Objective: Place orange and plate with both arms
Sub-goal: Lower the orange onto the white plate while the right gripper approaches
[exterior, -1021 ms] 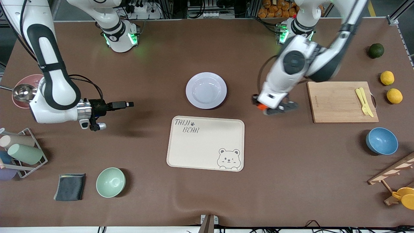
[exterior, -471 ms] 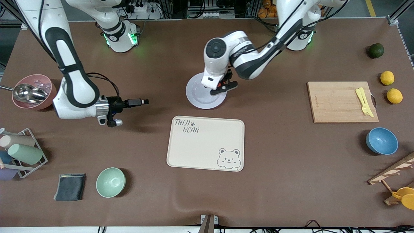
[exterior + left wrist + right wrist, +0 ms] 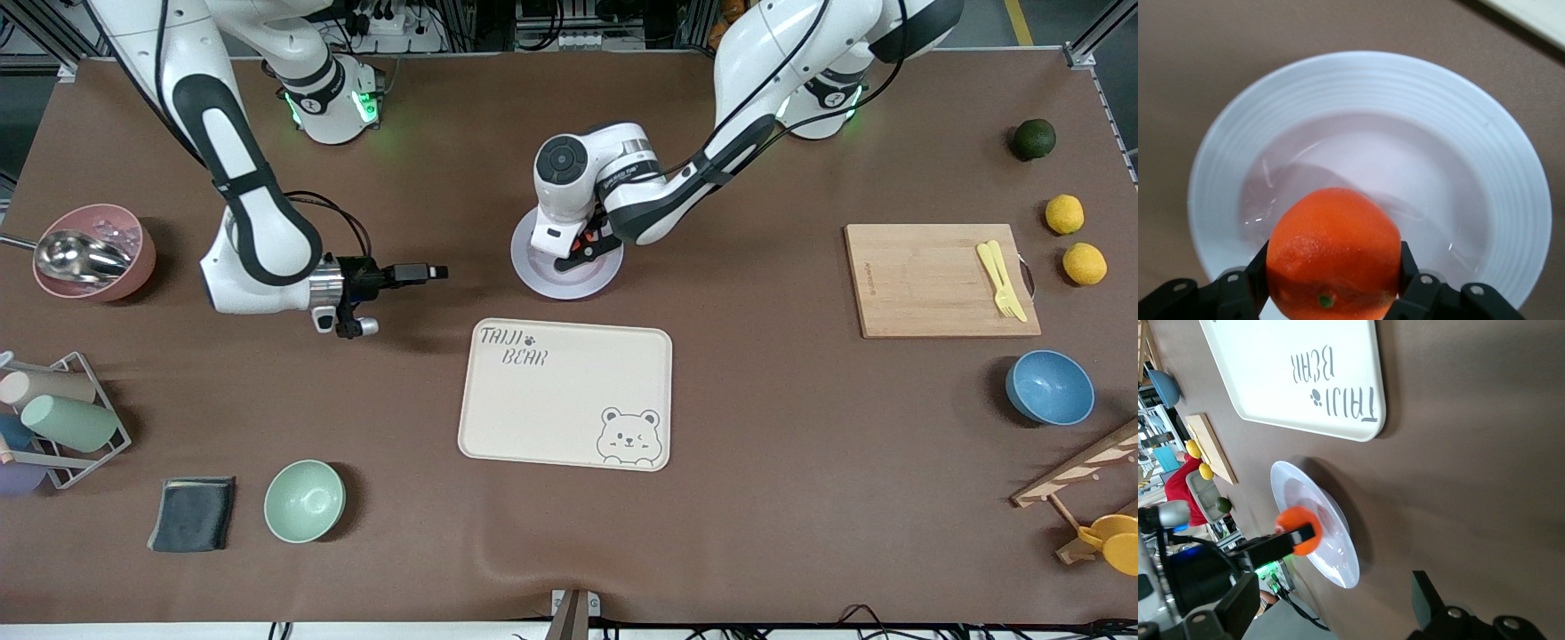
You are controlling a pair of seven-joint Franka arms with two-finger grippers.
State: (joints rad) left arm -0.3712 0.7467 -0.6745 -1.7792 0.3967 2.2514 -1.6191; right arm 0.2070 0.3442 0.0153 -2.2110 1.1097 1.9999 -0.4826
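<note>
I should next move my right gripper to the plate's rim (image 3: 515, 255) (image 3: 1350, 547) on the side nearest the right arm and close it there.
The pale lavender-white plate (image 3: 547, 277) lies on the brown table, farther from the front camera than the cream tray. My left gripper (image 3: 582, 249) is shut on the orange (image 3: 583, 241) and holds it low over the plate's middle. In the left wrist view the glossy orange (image 3: 1333, 250) sits between the black fingers (image 3: 1245, 290) above the plate (image 3: 1405, 100). My right gripper (image 3: 434, 272) is open and empty, low over the table beside the plate toward the right arm's end. The right wrist view shows the plate (image 3: 1335, 553), the orange (image 3: 1295, 521) and its own gripper (image 3: 1331, 603).
The cream bear tray (image 3: 565, 394) lies just nearer the camera than the plate. A cutting board (image 3: 925, 280) with a yellow fork, two lemons (image 3: 1064, 214), a green fruit (image 3: 1034, 139) and a blue bowl (image 3: 1049, 387) are toward the left arm's end. A mint bowl (image 3: 304, 500) and pink bowl (image 3: 93, 251) are toward the right arm's end.
My left gripper carried the orange from beside the cutting board to over the plate and has sunk lower. My right gripper moved toward the plate.
</note>
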